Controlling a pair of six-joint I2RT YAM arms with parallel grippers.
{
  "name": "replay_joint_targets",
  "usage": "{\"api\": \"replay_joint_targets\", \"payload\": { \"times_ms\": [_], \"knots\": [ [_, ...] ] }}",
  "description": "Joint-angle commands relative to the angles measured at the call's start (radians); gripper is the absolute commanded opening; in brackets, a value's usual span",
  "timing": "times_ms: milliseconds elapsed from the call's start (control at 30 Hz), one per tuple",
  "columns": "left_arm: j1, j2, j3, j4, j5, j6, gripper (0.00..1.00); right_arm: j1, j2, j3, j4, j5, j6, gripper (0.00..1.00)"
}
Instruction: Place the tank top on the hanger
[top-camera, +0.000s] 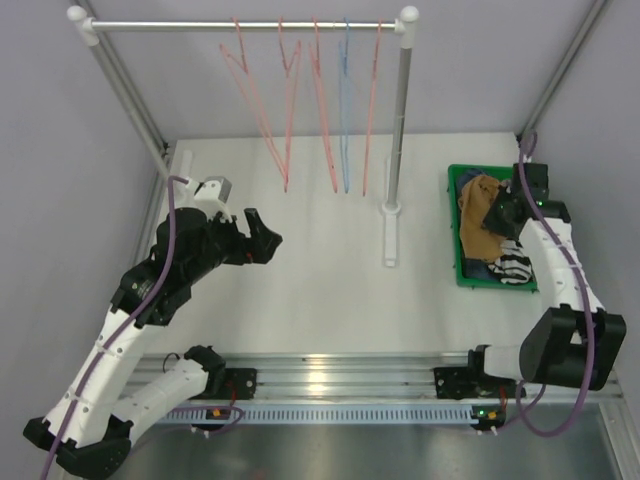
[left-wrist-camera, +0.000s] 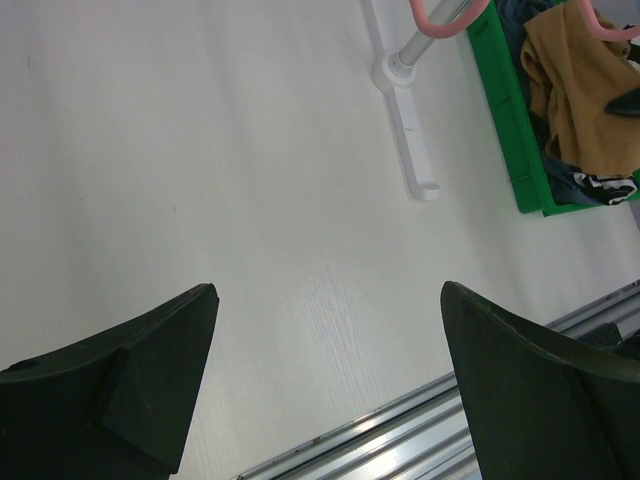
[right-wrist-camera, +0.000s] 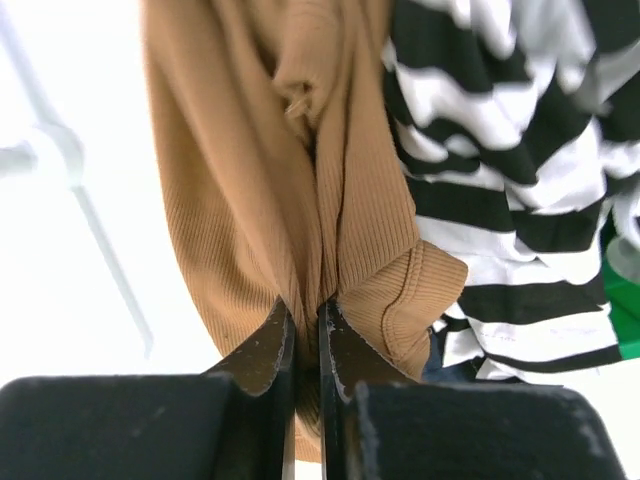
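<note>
The robot's right gripper should release the tan tank top on the table (top-camera: 378, 308) between the foot of the rack and the front rails.
The tan tank top (top-camera: 478, 218) hangs from my right gripper over a green bin (top-camera: 455, 245) at the right of the table. My right gripper (right-wrist-camera: 305, 308) is up above the bin, shut on a fold of the tank top (right-wrist-camera: 250, 170); ribbed fabric is pinched between its jaws. Several salmon-pink wire hangers (top-camera: 288, 120) hang from the rail at the back. My left gripper (top-camera: 265, 238) hovers over the left middle of the table, wide open with nothing between its fingers (left-wrist-camera: 170, 350). From there the tank top (left-wrist-camera: 585, 90) shows far off, held above the bin (left-wrist-camera: 505, 110).
A black-and-white striped garment (top-camera: 513, 268) and a dark blue one lie in the bin below the tank top. A light blue hanger (top-camera: 345, 110) hangs among the pink ones. The rack's right post (top-camera: 402, 110) and foot (top-camera: 390, 240) stand left of the bin.
</note>
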Motion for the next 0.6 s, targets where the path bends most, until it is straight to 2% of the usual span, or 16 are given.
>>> {"api": "replay_joint_targets", "payload": {
  "times_ms": [0, 333, 467, 567],
  "knots": [
    [-0.004, -0.001, 0.025, -0.003, -0.001, 0.016, 0.98, 0.002, -0.087, 0.181, -0.058, -0.058, -0.004, 0.00],
    [-0.004, -0.001, 0.059, -0.001, -0.001, 0.015, 0.98, 0.065, -0.133, 0.578, -0.204, -0.188, -0.028, 0.00],
    [-0.004, -0.007, 0.065, 0.002, -0.001, 0.010, 0.98, 0.109, -0.138, 0.666, -0.253, -0.225, -0.014, 0.00],
    [-0.004, -0.014, 0.070, 0.005, -0.031, 0.004, 0.98, 0.239, -0.164, 0.653, -0.253, -0.218, 0.022, 0.00]
  ]
}}
